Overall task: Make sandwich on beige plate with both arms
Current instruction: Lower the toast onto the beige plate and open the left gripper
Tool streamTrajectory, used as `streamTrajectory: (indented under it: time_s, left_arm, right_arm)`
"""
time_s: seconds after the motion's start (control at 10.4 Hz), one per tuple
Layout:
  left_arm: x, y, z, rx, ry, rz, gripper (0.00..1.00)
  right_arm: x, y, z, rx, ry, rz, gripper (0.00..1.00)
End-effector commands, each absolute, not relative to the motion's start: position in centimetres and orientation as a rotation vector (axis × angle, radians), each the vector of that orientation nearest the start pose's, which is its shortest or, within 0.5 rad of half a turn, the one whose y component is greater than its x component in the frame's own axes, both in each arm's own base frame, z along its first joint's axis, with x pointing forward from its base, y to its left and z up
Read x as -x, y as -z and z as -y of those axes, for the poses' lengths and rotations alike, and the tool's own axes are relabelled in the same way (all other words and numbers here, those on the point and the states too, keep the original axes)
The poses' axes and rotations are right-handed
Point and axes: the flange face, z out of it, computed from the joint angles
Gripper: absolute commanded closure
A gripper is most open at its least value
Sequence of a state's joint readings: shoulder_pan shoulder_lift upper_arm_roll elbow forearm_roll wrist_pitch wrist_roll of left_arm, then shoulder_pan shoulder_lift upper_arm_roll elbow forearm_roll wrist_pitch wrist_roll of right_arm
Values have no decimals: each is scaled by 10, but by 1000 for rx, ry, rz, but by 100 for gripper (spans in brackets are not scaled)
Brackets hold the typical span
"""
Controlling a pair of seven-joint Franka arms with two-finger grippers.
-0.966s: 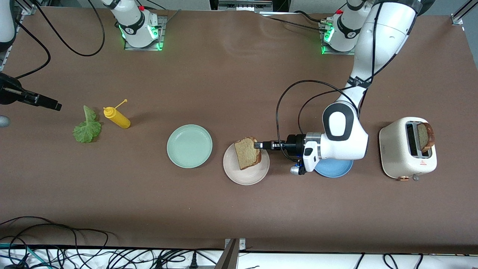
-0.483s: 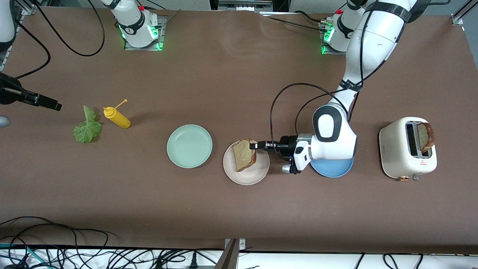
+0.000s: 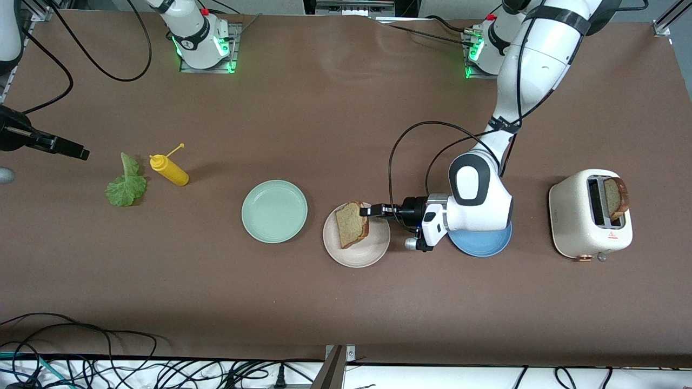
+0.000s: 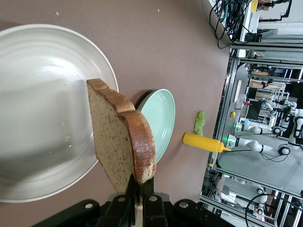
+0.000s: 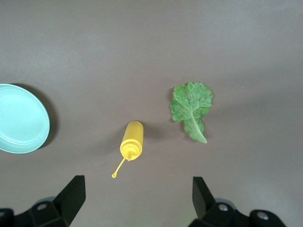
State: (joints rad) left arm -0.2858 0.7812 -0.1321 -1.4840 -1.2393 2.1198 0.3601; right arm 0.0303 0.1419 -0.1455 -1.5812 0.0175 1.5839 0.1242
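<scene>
I will release the bread slice, now hanging over the beige plate, from my left gripper flat on the middle of the beige plate (image 3: 357, 234) (image 4: 41, 116).
A tan bread slice (image 3: 352, 224) with a brown crust hangs on edge over the beige plate (image 3: 368, 252). My left gripper (image 3: 373, 209) is shut on its crust corner; in the left wrist view the bread slice (image 4: 120, 142) stands above the left gripper (image 4: 140, 182), with the beige plate (image 4: 38, 118) beneath. A green lettuce leaf (image 3: 127, 185) lies toward the right arm's end of the table. My right gripper (image 3: 75, 151) is open with nothing between its fingers, over the table beside the lettuce. The right wrist view shows the lettuce (image 5: 191, 108) past the right gripper (image 5: 137, 185). A second bread slice (image 3: 616, 197) sticks out of the toaster.
A mint-green plate (image 3: 274, 210) lies beside the beige plate. A blue plate (image 3: 481, 244) sits under the left arm's wrist. A white toaster (image 3: 589, 213) stands toward the left arm's end. A yellow squeeze bottle (image 3: 170, 170) lies beside the lettuce. Cables run along the table's near edge.
My left gripper has carried the bread slice a little toward the right arm's end, farther over the beige plate. The right arm has not moved.
</scene>
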Motion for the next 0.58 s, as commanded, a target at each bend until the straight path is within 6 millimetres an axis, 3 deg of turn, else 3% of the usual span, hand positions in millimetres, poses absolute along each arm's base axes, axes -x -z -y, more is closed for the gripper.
streamTrajectory:
  time_s: [0.0,0.48]
  left_arm:
    - [-654,-226,331,-2088,146,-34,100]
    - [-652,-214,338,-2095,150,-46,100]
  right_arm:
    - [-583,-546,62,3120,-217,-360,0]
    - [-583,-546,61,3120,-217,-357,0]
